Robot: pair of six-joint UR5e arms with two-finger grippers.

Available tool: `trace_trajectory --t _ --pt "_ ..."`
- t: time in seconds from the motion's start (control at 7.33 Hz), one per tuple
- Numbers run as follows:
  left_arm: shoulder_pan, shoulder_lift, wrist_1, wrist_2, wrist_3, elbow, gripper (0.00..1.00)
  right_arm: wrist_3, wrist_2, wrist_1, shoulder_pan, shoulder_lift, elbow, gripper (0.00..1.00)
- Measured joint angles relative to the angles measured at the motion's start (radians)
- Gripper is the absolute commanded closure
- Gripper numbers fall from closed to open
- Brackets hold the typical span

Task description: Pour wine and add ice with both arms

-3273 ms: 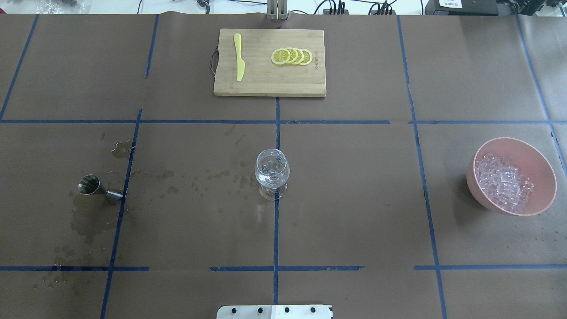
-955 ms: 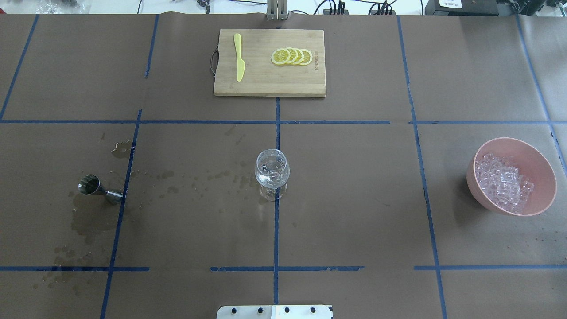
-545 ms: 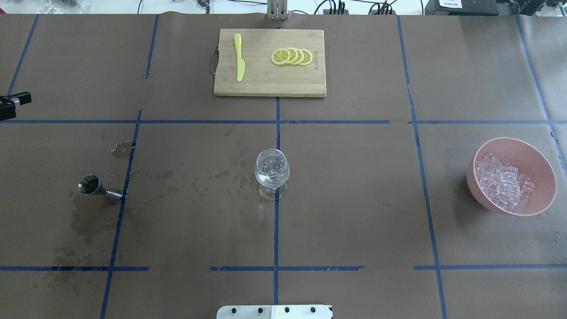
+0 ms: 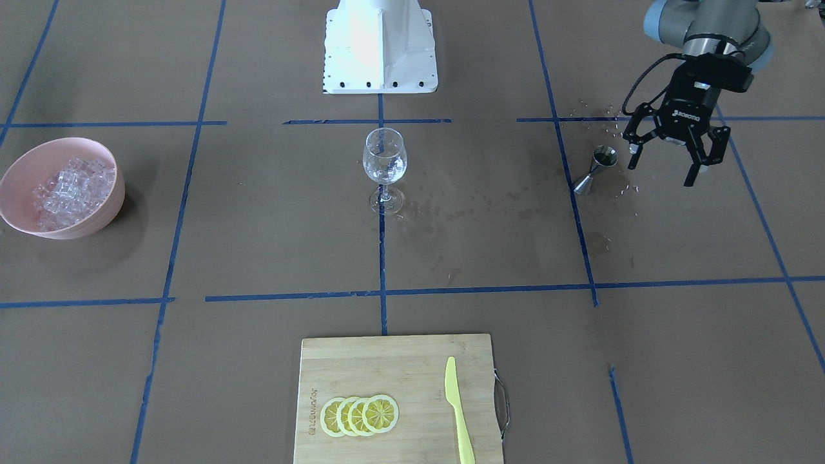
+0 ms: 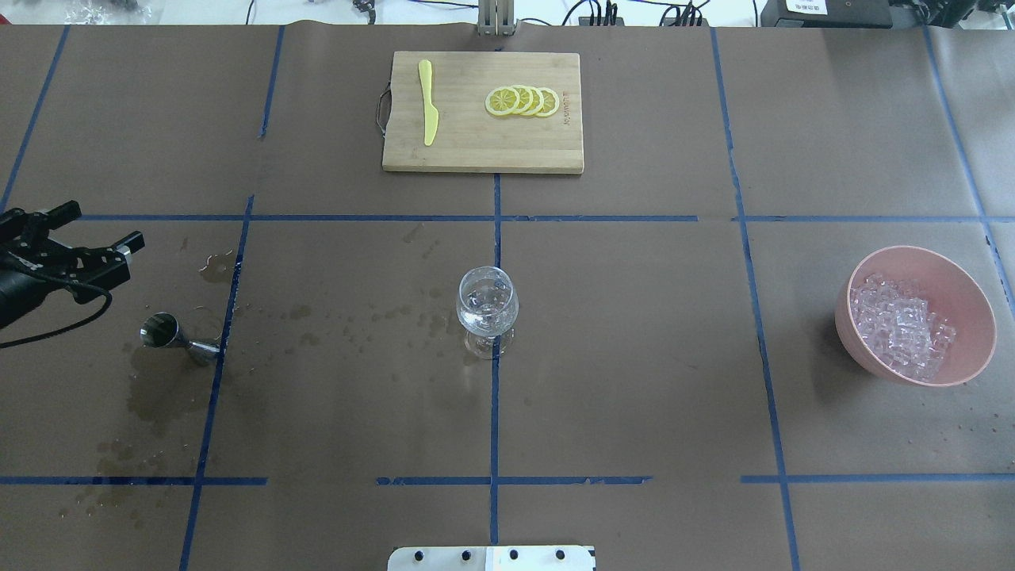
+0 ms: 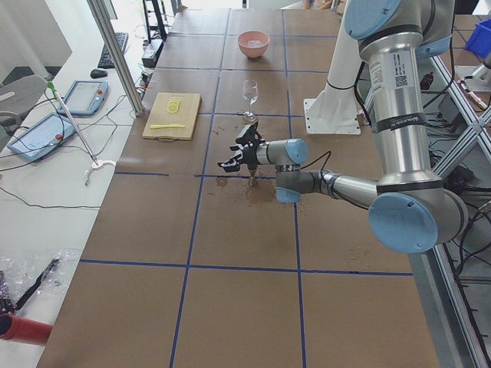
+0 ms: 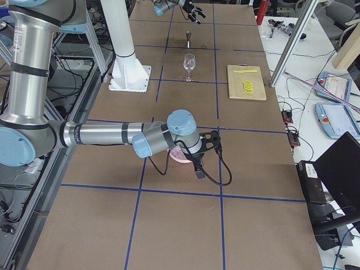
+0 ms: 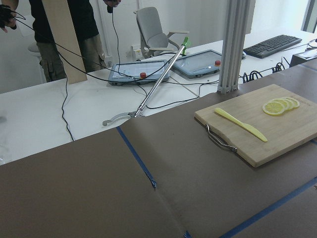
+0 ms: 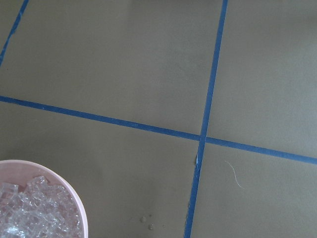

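I need to close my left gripper next on the narrow middle (image 4: pixel 593 171) of the steel jigger, just below its open upper cup.
A clear wine glass (image 5: pixel 487 309) stands upright at the table's middle, with something clear low in its cup; it also shows in the front view (image 4: pixel 385 161). A steel jigger (image 5: pixel 170 337) stands upright on a wet patch at the left. The ice (image 5: pixel 900 325) is heaped in a pink bowl (image 5: pixel 971 349) at the right. My left gripper (image 5: pixel 107 224) is open and empty, hovering just beyond the jigger (image 4: pixel 596 169), apart from it. My right gripper (image 7: pixel 205 152) hangs open by the bowl.
A bamboo cutting board (image 5: pixel 482 155) at the far middle holds a yellow plastic knife (image 5: pixel 428 103) and lemon slices (image 5: pixel 523 101). Wet stains (image 5: pixel 158 396) spread around the jigger and towards the glass. The white pedestal (image 4: pixel 380 45) stands at the near edge.
My left gripper has come into the overhead view from the left edge and moved in towards the jigger. The glass, jigger and bowl have not moved.
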State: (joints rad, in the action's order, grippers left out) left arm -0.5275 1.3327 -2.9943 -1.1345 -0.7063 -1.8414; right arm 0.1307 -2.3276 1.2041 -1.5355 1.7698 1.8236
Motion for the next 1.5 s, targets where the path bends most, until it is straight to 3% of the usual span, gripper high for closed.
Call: trace_trajectory --t 0.27,0.55,1.09,1.5 --pt "0.155 -0.003 -0.002 0.216 -0.008 0.002 0.0 0.001 0.0 0.0 0.0 0.0 0.001 0.0" --pt "0.277 -0.004 -0.004 0.371 -0.012 0.02 0.0 0.001 0.001 0.001 0.0 -0.001 0.0 0.0" --pt "0.388 -0.002 -0.008 0.497 -0.113 0.087 0.0 0.001 0.001 0.001 0.0 -0.001 0.0 0.0" --pt "0.429 0.016 -0.008 0.535 -0.157 0.138 0.0 0.001 0.001 0.002 0.0 -0.001 -0.002 0.0"
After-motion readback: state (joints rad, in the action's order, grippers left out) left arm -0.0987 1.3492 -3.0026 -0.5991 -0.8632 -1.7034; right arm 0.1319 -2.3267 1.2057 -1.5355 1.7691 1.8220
